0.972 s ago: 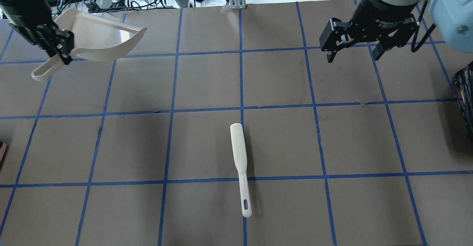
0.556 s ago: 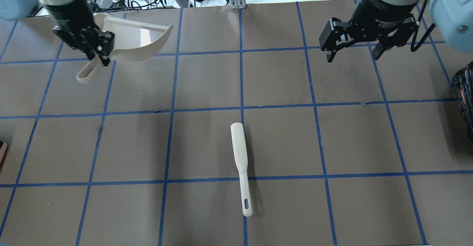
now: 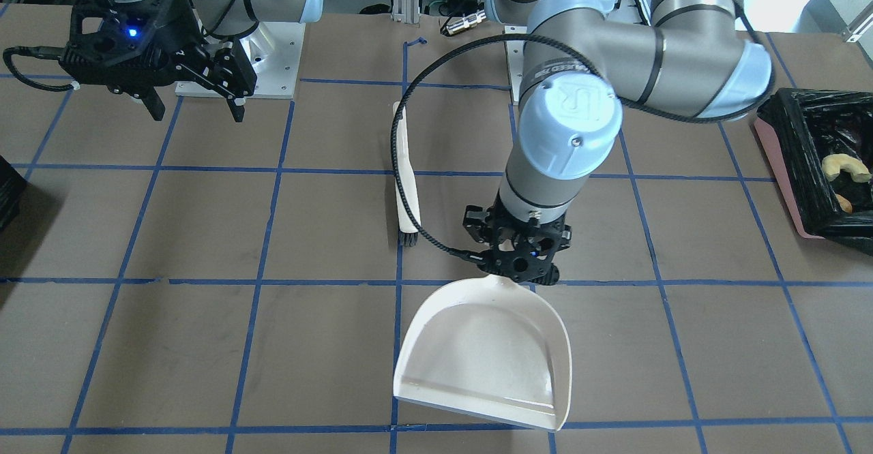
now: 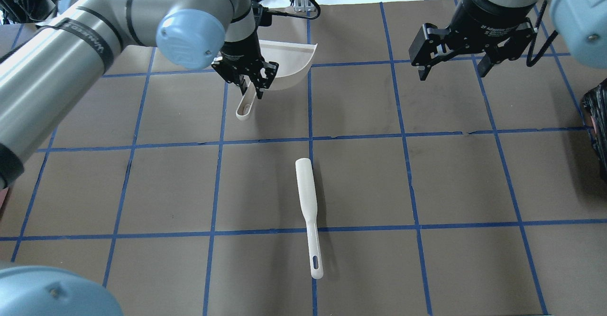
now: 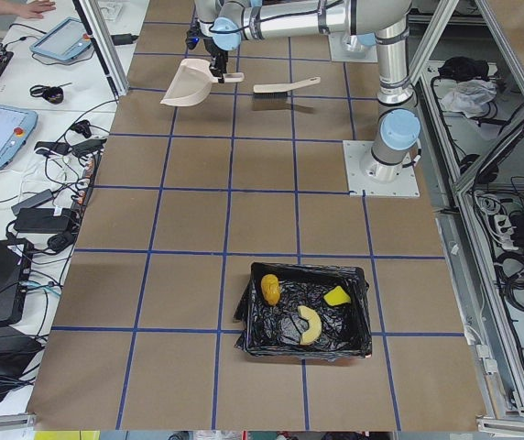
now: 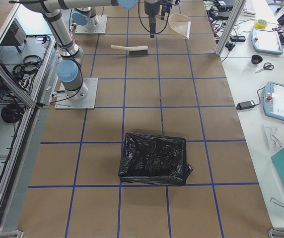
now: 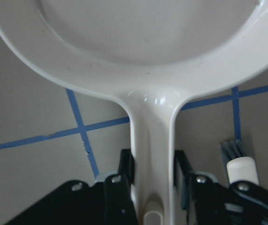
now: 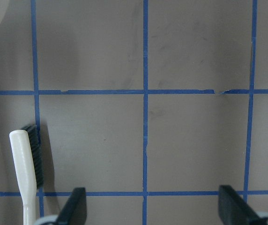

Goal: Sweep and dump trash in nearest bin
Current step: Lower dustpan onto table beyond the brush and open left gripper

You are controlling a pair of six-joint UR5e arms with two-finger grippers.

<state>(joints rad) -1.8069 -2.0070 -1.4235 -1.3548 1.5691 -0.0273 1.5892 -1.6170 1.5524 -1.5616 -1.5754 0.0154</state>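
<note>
I should use my left gripper to set the cream dustpan, now held near the table's far middle, down over the blue tape line (image 3: 393, 360) that is beyond the black bristles of the brush.
My left gripper (image 4: 247, 79) is shut on the handle of a cream dustpan (image 4: 290, 63), held near the table's far middle; its pan (image 3: 485, 353) is empty. The handle shows between the fingers in the left wrist view (image 7: 151, 154). My right gripper (image 4: 452, 65) is open and empty above the far right. The pink bin (image 3: 777, 168) lined with a black bag stands at the table's left end. Inside it lie the potato-like lump (image 5: 270, 289), the croissant-like twist (image 5: 308, 324) and the yellow-green cube (image 5: 337, 296).
A cream brush (image 4: 308, 207) with black bristles lies on the table's middle, near the robot; it also shows in the right wrist view (image 8: 24, 173). A second black-bagged bin (image 6: 154, 158) stands at the table's right end. Cables lie beyond the far edge.
My left arm has swung right with the dustpan, from the far left corner to the far middle. The right gripper and the brush have not moved.
</note>
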